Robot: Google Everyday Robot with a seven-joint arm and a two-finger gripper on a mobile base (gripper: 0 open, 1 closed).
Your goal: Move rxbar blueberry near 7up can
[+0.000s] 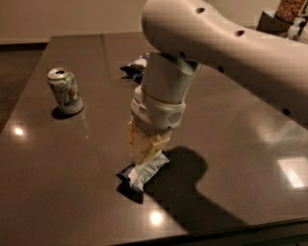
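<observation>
Next, I let go of the rxbar blueberry with my gripper on the table [105, 107] beside the 7up can, toward the side of the chip bag.
The rxbar blueberry [143, 175], a dark navy bar with a white panel, hangs tilted just above the dark table near its front edge, with its shadow under its left end. My gripper [144, 157] points down at a tilt over it, and its tan fingers [139, 144] are closed on the bar's upper edge. The 7up can [65, 90], white and green with a silver top, stands upright at the left of the table, well apart from the bar and up-left of it.
A puffy blue-and-white chip bag [135, 67] lies at the back, partly hidden behind my arm [216, 43]. The table's front edge [216, 230] runs close below the bar. A jar and bottles [291, 12] stand off the table at the back right.
</observation>
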